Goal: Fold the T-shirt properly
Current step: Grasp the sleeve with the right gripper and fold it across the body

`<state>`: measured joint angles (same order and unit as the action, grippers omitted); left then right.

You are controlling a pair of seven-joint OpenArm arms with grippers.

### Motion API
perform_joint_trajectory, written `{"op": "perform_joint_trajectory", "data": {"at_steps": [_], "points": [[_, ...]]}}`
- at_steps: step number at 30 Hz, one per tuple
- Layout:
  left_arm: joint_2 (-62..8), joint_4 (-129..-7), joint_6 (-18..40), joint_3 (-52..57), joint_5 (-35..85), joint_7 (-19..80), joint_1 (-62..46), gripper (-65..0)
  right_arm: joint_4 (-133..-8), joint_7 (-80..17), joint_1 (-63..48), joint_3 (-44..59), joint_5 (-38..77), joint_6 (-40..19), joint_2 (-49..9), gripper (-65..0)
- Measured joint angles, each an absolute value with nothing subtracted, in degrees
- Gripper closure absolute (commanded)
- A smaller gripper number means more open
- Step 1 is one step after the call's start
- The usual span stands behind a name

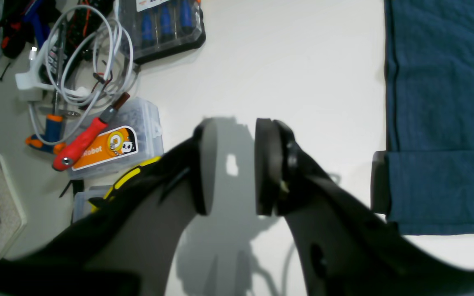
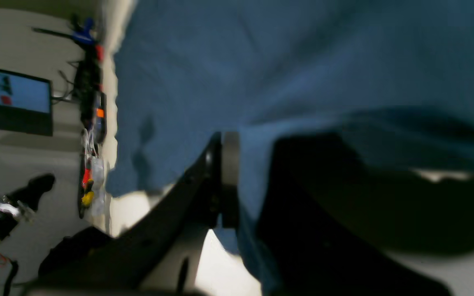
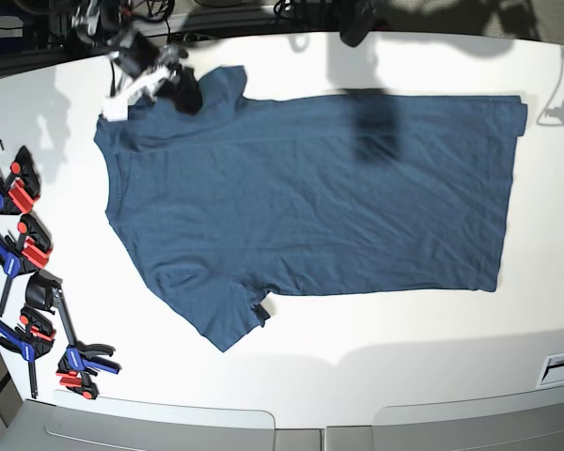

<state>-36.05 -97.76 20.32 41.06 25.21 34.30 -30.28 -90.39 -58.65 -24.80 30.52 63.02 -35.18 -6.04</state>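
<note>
My right gripper has the near sleeve, which is lifted now. It will let go of it on the T-shirt's chest [image 3: 205,205], between the collar and the middle of the shirt.
The dark teal-blue T-shirt [image 3: 310,197] lies spread flat on the white table [image 3: 357,348], with its collar to the left and its hem to the right. My right gripper [image 3: 183,92] is at the far sleeve. In the right wrist view it [image 2: 239,181] is shut on a fold of the T-shirt [image 2: 303,61], and the cloth is lifted and blurred. My left gripper [image 1: 235,164] hangs open over bare table with nothing between its pads. An edge of the T-shirt [image 1: 442,102] lies to its right, apart from it.
Several red and blue clamps [image 3: 23,244] line the table's left edge. In the left wrist view a coiled white cable [image 1: 84,61], a screwdriver set [image 1: 167,24], a red-handled tool [image 1: 82,142] and a clear plastic box [image 1: 113,144] sit on the left. A monitor [image 2: 10,98] stands beyond the table.
</note>
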Motion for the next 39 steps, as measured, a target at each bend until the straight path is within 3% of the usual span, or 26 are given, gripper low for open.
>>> {"op": "perform_joint_trajectory", "data": {"at_steps": [14, 39], "points": [[-36.05, -97.76, 20.32, 41.06, 25.21, 34.3, -30.3, -14.7, -90.37, -52.93, -10.72, 30.5, 50.5, -35.53, -6.02, 0.0], [-36.05, -97.76, 20.32, 41.06, 25.21, 34.3, -30.3, -14.7, -90.37, -47.29, -9.17, 26.76, 44.91, -35.59, -6.02, 0.0]]}}
